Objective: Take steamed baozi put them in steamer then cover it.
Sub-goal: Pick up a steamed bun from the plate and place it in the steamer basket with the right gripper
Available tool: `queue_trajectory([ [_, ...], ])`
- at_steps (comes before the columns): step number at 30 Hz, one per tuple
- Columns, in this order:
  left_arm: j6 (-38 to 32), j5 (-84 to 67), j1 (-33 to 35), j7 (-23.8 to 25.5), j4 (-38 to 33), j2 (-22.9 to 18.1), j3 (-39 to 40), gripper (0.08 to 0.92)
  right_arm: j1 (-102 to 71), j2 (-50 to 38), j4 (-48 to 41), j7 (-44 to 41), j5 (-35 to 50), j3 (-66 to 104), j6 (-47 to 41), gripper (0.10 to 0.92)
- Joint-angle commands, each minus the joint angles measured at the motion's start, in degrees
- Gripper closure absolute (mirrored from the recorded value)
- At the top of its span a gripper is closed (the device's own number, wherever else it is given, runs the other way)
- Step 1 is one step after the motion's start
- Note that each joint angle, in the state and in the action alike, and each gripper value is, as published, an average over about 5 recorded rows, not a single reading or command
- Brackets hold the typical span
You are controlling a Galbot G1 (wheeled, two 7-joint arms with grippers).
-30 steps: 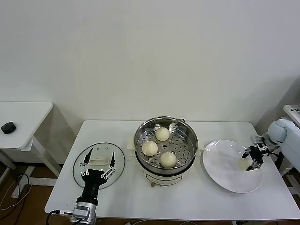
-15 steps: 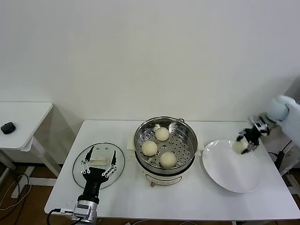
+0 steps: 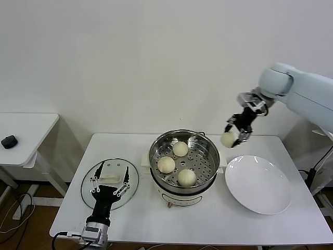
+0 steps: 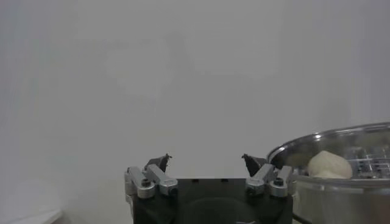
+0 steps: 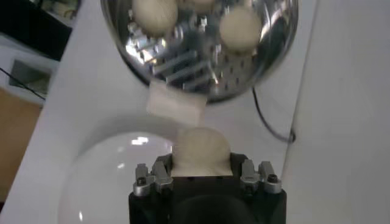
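Note:
My right gripper is to let go of the baozi on the steamer's bare holes (image 3: pixel 200 159) (image 5: pixel 196 63) between the back and front baozi, toward the plate.
My right gripper (image 3: pixel 234 135) is shut on a cream-white baozi (image 3: pixel 228 139) and holds it in the air just right of the steamer (image 3: pixel 156 148), above its rim. The right wrist view shows that baozi (image 5: pixel 200 150) squeezed between the jaws, with the steamer (image 5: pixel 277 42) beyond. Three baozi lie in the shiny perforated steamer: one at the back (image 3: pixel 180 149), one on the left (image 3: pixel 166 164) and one at the front (image 3: pixel 187 177). The glass cover (image 3: pixel 91 195) lies flat on the table's left part. My left gripper (image 3: pixel 109 185) rests open over the cover's handle (image 3: pixel 108 178).
A bare white plate (image 3: pixel 257 184) sits on the table right of the steamer. A low side table (image 3: pixel 26 130) with a black object (image 3: pixel 9 141) stands at the far left. The cooker's cable (image 5: pixel 272 125) trails on the table behind the steamer.
My right gripper lifted the baozi off the white plate and carried it up and left, toward the steamer. The left arm has stayed still.

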Motion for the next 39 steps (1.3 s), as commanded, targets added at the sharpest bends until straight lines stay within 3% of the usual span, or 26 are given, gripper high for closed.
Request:
queue_trajectory([
  [1,-0.08,-0.05,-0.16,-0.14,0.31,0.15,-0.11,0.177,4.95,8.16,6.45,3.5,5.53,-7.55,-4.69,0.38],
  [39,-0.54,-0.18,-0.07,-0.6,0.85,0.02,-1.03,0.177,-10.19,12.64,-4.17,7.18,-2.64,-3.23,-4.99,0.379],
])
